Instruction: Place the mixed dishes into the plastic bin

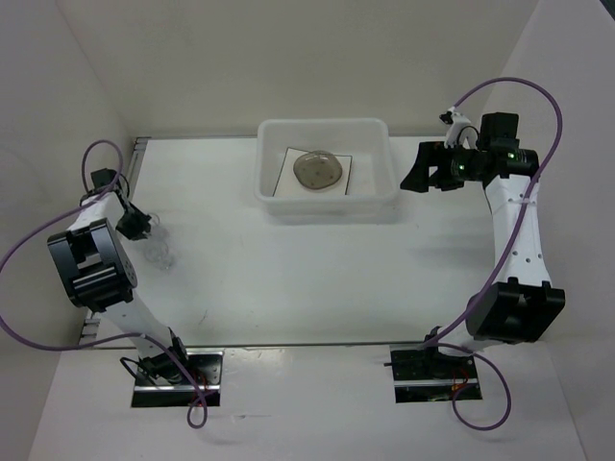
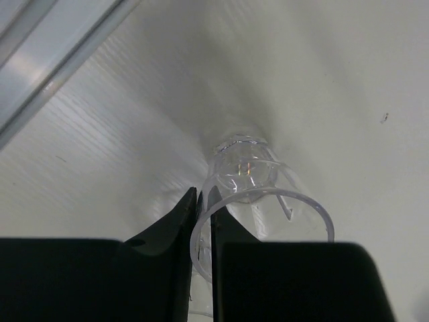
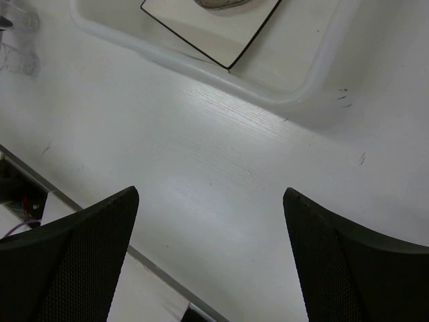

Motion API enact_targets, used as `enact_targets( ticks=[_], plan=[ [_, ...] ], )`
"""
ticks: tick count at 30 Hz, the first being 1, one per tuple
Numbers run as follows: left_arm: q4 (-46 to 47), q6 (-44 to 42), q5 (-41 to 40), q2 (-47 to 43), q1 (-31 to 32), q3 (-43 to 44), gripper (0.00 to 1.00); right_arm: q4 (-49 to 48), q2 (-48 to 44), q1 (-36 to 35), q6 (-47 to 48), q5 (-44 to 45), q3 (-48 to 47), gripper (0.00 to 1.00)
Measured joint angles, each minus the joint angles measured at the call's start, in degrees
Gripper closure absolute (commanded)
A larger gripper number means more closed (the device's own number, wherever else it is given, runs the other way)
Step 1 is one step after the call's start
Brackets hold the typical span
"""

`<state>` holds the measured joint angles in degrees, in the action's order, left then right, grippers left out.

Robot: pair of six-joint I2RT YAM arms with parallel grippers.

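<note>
Next, my left gripper lets go of the cup between the square white plate and the bin's side (image 1: 363,189) nearest my right gripper.
A small clear glass cup (image 2: 251,176) stands on the white table at the far left, and it shows faintly in the top view (image 1: 159,250). My left gripper (image 2: 203,196) is shut on the cup's wall, one finger inside the rim and one outside. The plastic bin (image 1: 327,206) sits at the back centre. In it lies the square white plate (image 1: 285,181) with a greyish saucer (image 1: 318,170) on top. My right gripper (image 3: 210,192) hangs open and empty above the table, just right of the bin (image 3: 201,70). The plate's dark-edged corner (image 3: 201,33) shows there.
A metal rail (image 2: 60,60) runs along the table's left edge close to the cup. Another rail (image 3: 87,215) borders the table's near edge. White walls enclose the table at the back and on both sides.
</note>
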<state>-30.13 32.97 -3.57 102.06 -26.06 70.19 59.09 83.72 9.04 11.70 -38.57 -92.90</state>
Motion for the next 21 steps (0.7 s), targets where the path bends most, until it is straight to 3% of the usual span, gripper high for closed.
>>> enact_targets(
  ticks=[7, 12, 17, 21],
  plan=[
    [-3.1, 0.5, -2.3, -1.0, 0.0, 9.7, 1.0, 0.0, -0.4, 0.0, 0.0, 0.2, 0.4, 0.07],
    [-1.2, 5.3, 2.1, -5.0, 1.1, 18.4, 1.0, -0.3, -0.5, 0.0, 0.0, 0.2, 0.7, 0.07],
    [6.2, 11.0, 7.8, -7.4, 11.8, 20.3, 1.0, -0.8, -0.9, 0.0, 0.2, 0.2, 1.3, 0.07],
    [5.6, 9.0, 10.8, 2.1, 23.2, 33.3, 1.0, -1.3, -1.9, 0.2, 0.4, 0.1, 2.8, 0.07]
  ],
)
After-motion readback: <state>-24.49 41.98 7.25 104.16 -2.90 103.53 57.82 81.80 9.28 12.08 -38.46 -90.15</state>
